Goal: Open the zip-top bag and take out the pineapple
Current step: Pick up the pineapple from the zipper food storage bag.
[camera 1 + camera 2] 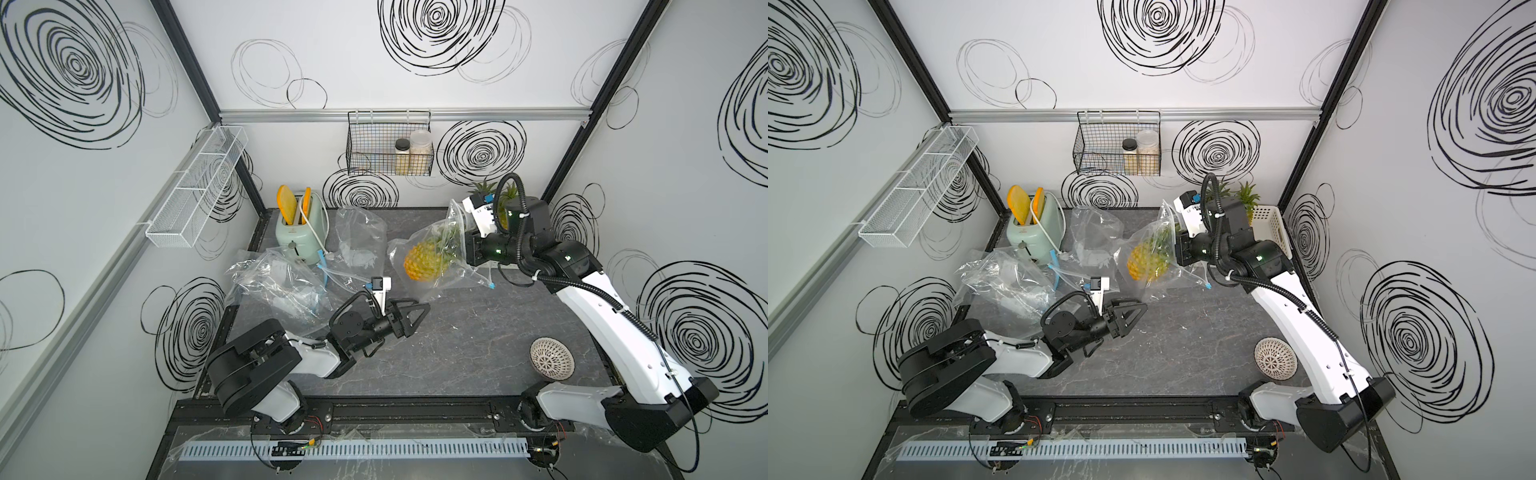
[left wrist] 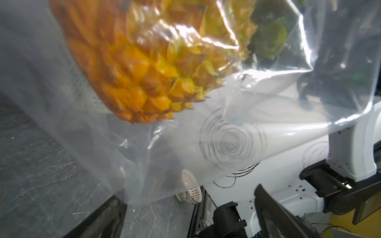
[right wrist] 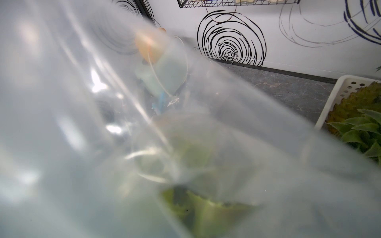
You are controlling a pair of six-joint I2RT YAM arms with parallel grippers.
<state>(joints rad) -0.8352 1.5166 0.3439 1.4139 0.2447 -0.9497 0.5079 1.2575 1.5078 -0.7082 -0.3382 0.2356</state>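
Note:
The bag is around the pineapple and my right gripper is at the pineapple's top, so my left gripper will take the bag's closed end [image 1: 396, 254] and pull the bag off.
A clear zip-top bag [image 1: 457, 279] hangs off the table at the back right, with the yellow pineapple [image 1: 422, 259] inside it and its green crown toward the top. My right gripper [image 1: 460, 237] is shut on the bag's upper part by the crown; plastic hides its fingers in the right wrist view, where the bag [image 3: 82, 123] covers most of the picture. The bag's blue slider [image 1: 491, 286] dangles at its right side. My left gripper [image 1: 419, 320] is open and holds nothing, low and just left of the bag's lower corner. The left wrist view looks up at the pineapple [image 2: 123, 61] through the plastic.
Two empty clear bags [image 1: 282, 286] [image 1: 359, 237] lie at the back left beside a mint toaster [image 1: 299, 232]. A white perforated bowl [image 1: 552, 359] sits at the front right. A white basket [image 1: 1271, 226] holding other pineapples stands in the back right corner. A black wire basket [image 1: 388, 145] hangs on the back wall.

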